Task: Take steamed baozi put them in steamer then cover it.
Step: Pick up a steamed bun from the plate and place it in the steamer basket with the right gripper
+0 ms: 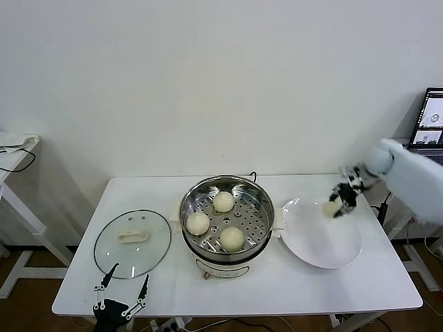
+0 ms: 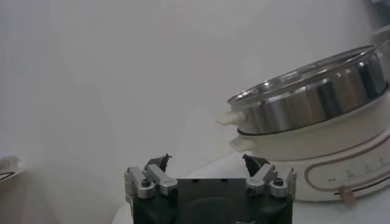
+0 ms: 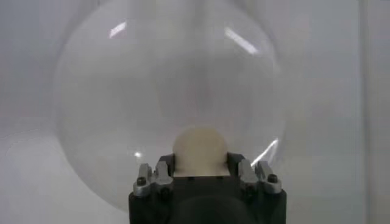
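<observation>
I need to use my right gripper to let go of the fourth baozi on the empty side of the steamer's tray (image 1: pixel 252 215) nearest the white plate.
Three cream-white baozi (image 1: pixel 223 201) (image 1: pixel 197 223) (image 1: pixel 232 238) lie on the perforated tray of the shiny steel steamer (image 1: pixel 259 197) at the table's middle. My right gripper (image 1: pixel 339 200) hangs over the far edge of the white plate (image 1: pixel 325 242), shut on a fourth baozi (image 3: pixel 200 149) that fills the space between its fingers. The glass cover (image 1: pixel 132 243) with its cream handle lies flat to the left of the steamer. My left gripper (image 1: pixel 122 296) waits open at the table's front left edge, nothing between its fingers. The steamer (image 2: pixel 311 103) shows on its cream base in the left wrist view.
The white table (image 1: pixel 360 290) carries everything. A laptop (image 1: pixel 430 119) stands at the far right beyond the table. A second white table (image 1: pixel 14 155) with a cable stands at the far left.
</observation>
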You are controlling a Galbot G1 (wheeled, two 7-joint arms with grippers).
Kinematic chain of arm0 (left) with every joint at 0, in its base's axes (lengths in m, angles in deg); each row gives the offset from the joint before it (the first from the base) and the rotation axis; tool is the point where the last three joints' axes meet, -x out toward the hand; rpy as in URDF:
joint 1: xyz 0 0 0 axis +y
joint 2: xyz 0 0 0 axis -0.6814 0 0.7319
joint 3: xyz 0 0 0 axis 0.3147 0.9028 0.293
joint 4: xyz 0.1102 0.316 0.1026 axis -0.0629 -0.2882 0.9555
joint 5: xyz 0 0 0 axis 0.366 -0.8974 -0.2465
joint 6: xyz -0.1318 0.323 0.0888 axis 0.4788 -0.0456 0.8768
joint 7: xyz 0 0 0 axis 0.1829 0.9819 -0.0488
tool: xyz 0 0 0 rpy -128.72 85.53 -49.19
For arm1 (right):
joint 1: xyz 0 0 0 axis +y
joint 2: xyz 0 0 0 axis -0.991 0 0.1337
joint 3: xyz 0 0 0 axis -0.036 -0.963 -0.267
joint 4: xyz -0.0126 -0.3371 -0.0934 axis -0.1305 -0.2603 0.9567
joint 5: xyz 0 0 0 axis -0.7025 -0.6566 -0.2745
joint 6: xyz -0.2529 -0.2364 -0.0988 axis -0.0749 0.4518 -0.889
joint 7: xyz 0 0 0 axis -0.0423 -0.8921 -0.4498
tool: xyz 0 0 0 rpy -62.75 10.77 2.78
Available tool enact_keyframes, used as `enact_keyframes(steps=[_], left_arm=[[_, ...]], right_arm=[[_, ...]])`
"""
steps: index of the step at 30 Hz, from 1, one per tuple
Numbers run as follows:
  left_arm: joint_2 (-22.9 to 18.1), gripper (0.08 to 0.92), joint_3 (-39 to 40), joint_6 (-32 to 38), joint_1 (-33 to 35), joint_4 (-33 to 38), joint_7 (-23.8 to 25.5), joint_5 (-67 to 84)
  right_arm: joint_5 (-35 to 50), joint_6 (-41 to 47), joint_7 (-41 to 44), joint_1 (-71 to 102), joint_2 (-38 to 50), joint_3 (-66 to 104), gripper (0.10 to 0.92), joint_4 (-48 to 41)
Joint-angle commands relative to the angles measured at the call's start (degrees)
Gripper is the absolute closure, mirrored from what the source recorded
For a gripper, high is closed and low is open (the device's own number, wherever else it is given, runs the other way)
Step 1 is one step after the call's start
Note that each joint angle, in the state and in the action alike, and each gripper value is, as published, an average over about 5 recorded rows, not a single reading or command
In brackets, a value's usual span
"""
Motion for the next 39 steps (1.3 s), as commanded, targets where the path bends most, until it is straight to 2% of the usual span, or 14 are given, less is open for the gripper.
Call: enact_keyframes(steps=[1, 7, 13, 22, 39], left_arm=[[0.11, 0.177, 0.19, -0.05, -0.47, -0.16, -0.02, 0.28], [0.17, 0.177, 0.55, -0.02, -0.63, 0.08, -0.06, 0.29], [0.12, 0.177, 0.72, 0.02, -0.66, 0.36, -0.10, 0.28], [0.02, 0.177, 0.70, 0.24, -0.36, 0.57, -0.10, 0.22], [-0.01, 0.177, 0.79, 0.22, -0.01, 0.82, -0.12, 0.19]], right_arm=[[19.91, 5.31, 4.80, -26.14, -5.21, -17.39, 0.440, 18.81], [26.52, 8.85, 2.55, -31.28, -10.72, -22.87, 0.436, 26.91], [24.99, 11.21, -1.11, -28.58, -14.91, -27.19, 0.431, 29.96], [19.01, 12.58, -5.34, -21.40, -16.87, -27.30, 0.423, 27.62], [16.73, 13.75, -9.69, -15.04, -19.62, -26.93, 0.423, 21.23]])
